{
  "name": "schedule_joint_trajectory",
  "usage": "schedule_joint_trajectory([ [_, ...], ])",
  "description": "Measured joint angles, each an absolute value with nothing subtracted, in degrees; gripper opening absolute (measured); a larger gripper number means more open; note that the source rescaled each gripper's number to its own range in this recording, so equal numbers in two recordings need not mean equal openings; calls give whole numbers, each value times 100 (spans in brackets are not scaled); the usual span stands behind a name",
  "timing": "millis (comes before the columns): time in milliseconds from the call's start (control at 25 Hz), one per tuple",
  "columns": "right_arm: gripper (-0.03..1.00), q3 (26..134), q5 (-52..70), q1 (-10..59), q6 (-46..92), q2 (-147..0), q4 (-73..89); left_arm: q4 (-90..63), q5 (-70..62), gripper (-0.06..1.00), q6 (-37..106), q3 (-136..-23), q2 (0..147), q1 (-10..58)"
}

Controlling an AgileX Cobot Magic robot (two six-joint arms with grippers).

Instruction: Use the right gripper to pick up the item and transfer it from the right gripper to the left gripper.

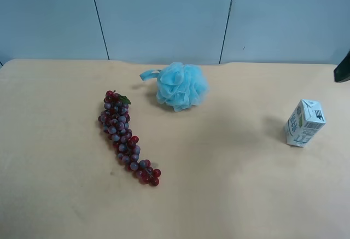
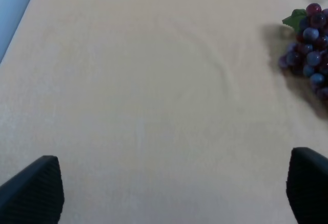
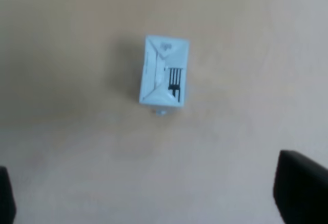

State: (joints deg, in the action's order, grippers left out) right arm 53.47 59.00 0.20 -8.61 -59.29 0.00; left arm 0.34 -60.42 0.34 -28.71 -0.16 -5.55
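Next, I close my right gripper on the upper part of the white milk carton [image 1: 308, 115], with its fingers on opposite sides just below the carton's top.
The item, a small white milk carton [image 1: 304, 123] with blue and green print, stands upright near the table's right side in the exterior high view. The right wrist view looks down on the carton [image 3: 165, 71] and its gable top. My right gripper [image 3: 148, 183] hangs above it, open and apart from it, with one black fingertip [image 3: 300, 183] showing at each side. My left gripper [image 2: 174, 162] is open over bare table with nothing between its fingers [image 2: 36, 188]. In the exterior high view only a black piece of an arm [image 1: 343, 67] shows, at the right edge.
A red-purple grape bunch [image 1: 124, 135] lies left of the middle and also shows in the left wrist view as a grape bunch [image 2: 307, 49]. A fluffy blue bath pouf [image 1: 179, 85] sits toward the back centre. A blue wall [image 1: 164, 15] runs behind the tan table [image 1: 229, 195].
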Motion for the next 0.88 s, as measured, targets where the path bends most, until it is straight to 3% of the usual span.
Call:
schedule_joint_trajectory([
  [280,100,5351,5499,-77,-1019,-7330,0,34,-6042,89,34,-2871,-16,-555],
  [880,100,5357,5122,-779,-762,-8528,322,34,-6042,89,34,-2871,-16,-555],
])
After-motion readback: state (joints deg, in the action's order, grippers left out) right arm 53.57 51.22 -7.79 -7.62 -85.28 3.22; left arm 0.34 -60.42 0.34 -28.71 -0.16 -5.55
